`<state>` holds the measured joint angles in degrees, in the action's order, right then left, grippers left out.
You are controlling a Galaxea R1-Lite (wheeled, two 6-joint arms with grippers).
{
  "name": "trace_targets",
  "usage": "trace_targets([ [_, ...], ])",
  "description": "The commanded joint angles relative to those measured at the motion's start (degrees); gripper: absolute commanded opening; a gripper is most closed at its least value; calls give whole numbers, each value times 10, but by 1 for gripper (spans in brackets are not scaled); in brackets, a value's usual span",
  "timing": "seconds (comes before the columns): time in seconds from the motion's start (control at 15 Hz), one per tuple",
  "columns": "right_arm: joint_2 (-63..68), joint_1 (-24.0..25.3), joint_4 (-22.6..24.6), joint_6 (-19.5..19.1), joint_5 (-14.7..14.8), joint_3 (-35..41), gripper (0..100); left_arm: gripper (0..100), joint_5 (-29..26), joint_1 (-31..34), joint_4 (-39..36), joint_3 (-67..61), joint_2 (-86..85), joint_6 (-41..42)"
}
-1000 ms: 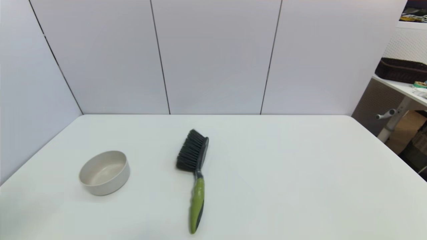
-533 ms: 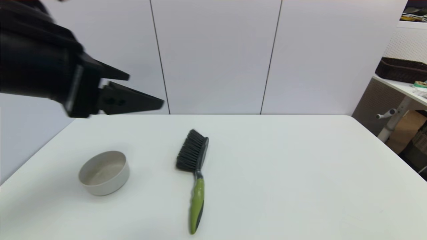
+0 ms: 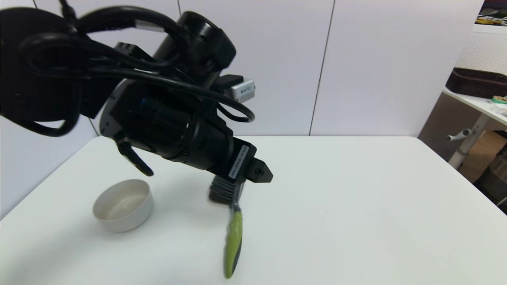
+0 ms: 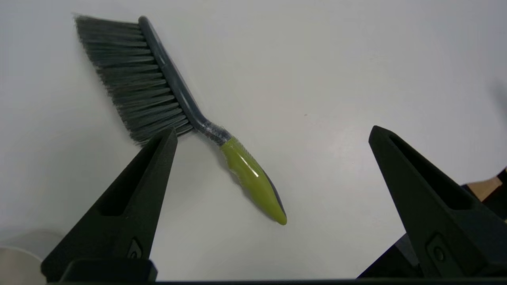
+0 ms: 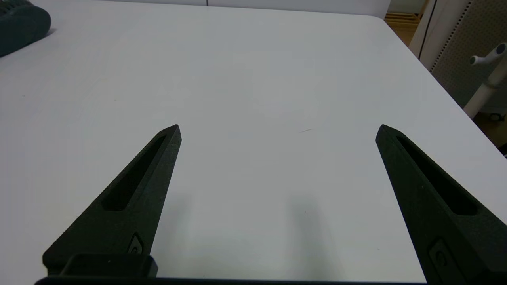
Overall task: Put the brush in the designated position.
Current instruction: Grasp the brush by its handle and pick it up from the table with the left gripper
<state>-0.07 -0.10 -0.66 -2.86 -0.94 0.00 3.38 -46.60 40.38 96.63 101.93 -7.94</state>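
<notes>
The robot's left gripper should next move to the brush's dark neck (image 3: 235, 206) (image 4: 214, 131), between the bristles and the lime-green handle, and close there.
The brush (image 3: 233, 237) lies flat on the white table (image 3: 356, 206), its lime-green handle toward me. My left arm hides most of its dark bristle head in the head view. The left wrist view shows the whole brush (image 4: 186, 103) on the table below. My left gripper (image 4: 273, 130) hovers above it, open, with nothing between the fingers. The bristles are near one fingertip (image 4: 168, 138). My right gripper (image 5: 277, 128) is open over bare table on the right side and does not show in the head view.
A cream bowl (image 3: 122, 204) stands on the table left of the brush. White wall panels (image 3: 257, 67) close off the back and left. Beyond the table's right edge stands a side table with a dark basket (image 3: 475, 83).
My left arm has swung in from the upper left and come down over the brush head, fingers now spread wide. The brush and the bowl have not moved.
</notes>
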Motion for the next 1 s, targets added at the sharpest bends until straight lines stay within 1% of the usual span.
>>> trace_targets([
  [0.07, 1, 0, 0, 0, 0, 1, 100, 100, 144, -6, 3, -1, 82, -213],
  [0.13, 1, 0, 0, 0, 0, 1, 100, 100, 139, -6, 7, 1, 88, -285],
  [0.27, 1, 0, 0, 0, 0, 1, 100, 100, 144, -5, 15, 0, 101, -352],
  [0.4, 1, 0, 0, 0, 0, 1, 100, 100, 143, -5, 51, 0, 107, -413],
  [0.53, 1, 0, 0, 0, 0, 1, 100, 100, 143, -6, 99, 0, 107, -449],
  [0.67, 1, 0, 0, 0, 0, 1, 100, 100, 143, -6, 105, -4, 113, -461],
  [0.8, 1, 0, 0, 0, 0, 1, 100, 100, 146, -6, 95, -28, 120, -459],
  [0.87, 1, 0, 0, 0, 0, 1, 100, 100, 146, -6, 73, -41, 125, -457],
  [1.0, 1, 0, 0, 0, 0, 1, 100, 100, 141, -14, -13, -87, 129, -441],
])
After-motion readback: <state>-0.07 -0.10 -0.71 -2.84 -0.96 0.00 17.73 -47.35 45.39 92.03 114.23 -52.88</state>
